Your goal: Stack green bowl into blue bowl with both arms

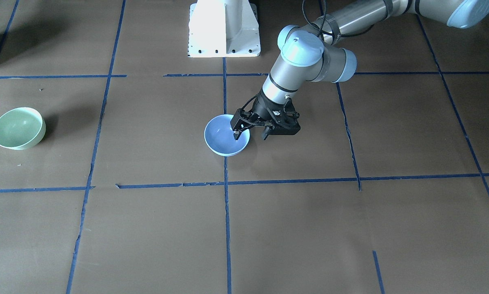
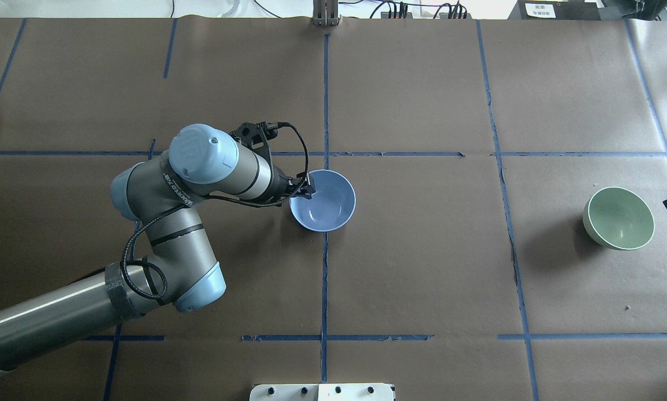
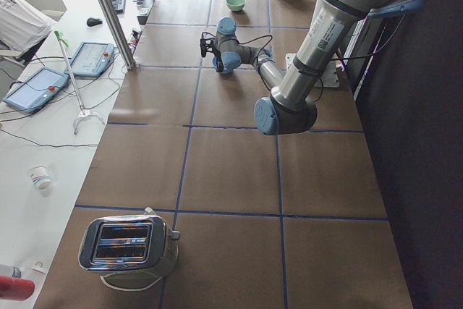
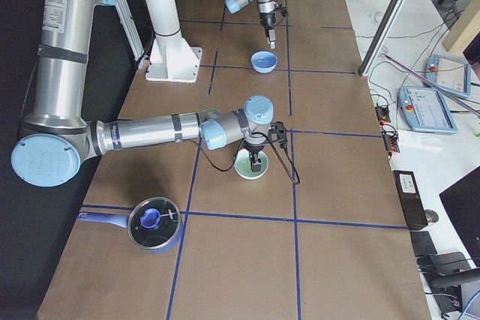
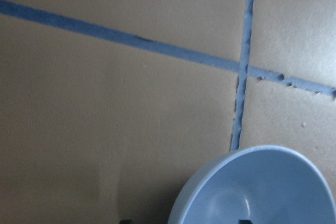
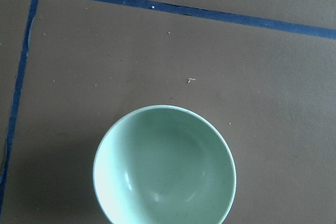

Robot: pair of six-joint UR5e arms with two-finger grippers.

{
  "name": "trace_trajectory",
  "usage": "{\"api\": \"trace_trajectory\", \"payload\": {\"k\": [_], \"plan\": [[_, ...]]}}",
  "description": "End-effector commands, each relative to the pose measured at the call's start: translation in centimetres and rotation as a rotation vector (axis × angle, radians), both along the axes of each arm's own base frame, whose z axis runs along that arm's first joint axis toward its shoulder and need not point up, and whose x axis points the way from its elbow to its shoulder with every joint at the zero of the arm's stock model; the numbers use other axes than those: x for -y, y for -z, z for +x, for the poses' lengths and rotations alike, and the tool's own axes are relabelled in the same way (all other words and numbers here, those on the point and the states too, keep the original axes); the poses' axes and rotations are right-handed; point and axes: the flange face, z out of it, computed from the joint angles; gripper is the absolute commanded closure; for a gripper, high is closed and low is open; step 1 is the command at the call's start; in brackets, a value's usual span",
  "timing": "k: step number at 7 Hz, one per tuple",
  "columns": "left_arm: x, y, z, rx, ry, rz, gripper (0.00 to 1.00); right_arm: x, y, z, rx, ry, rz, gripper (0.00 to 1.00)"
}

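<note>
The robot's right gripper needs to next go to the green bowl's rim (image 6: 233, 162), on the side farthest from the blue bowl, and close there.
The blue bowl (image 1: 224, 143) stands upright near the table's middle, also in the overhead view (image 2: 327, 205) and the left wrist view (image 5: 262, 187). My left gripper (image 1: 250, 134) is open and straddles its rim, one finger inside and one outside. The green bowl (image 1: 19, 128) stands upright far off on my right side (image 2: 618, 218) and fills the lower part of the right wrist view (image 6: 164, 166). My right gripper (image 4: 256, 162) hovers above it. Only a black piece of it shows at the overhead view's edge, so I cannot tell whether it is open or shut.
The white pedestal base (image 1: 224, 28) stands at my side of the table. A lidded pot (image 4: 154, 226) sits at the right end and a toaster (image 3: 130, 244) at the left end. Blue tape lines cross the brown table.
</note>
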Motion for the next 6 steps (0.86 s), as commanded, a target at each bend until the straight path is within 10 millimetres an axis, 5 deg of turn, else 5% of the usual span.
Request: {"api": "trace_trajectory", "payload": {"k": [1, 4, 5, 6], "plan": [[1.6, 0.4, -2.2, -0.011, 0.039, 0.002, 0.0, -0.3, -3.1, -3.7, -0.008, -0.108, -0.068, 0.01], [1.8, 0.3, -2.5, -0.011, 0.044, 0.002, 0.0, 0.1, -9.2, -6.0, -0.007, -0.192, -0.106, 0.1], [2.4, 0.5, -3.0, -0.013, 0.054, 0.004, 0.0, -0.1, -10.8, -7.0, -0.054, -0.193, -0.097, 0.22], [2.7, 0.4, -3.4, -0.011, 0.062, 0.004, 0.0, 0.2, -10.4, -7.3, -0.045, -0.2, -0.095, 0.86]]}}
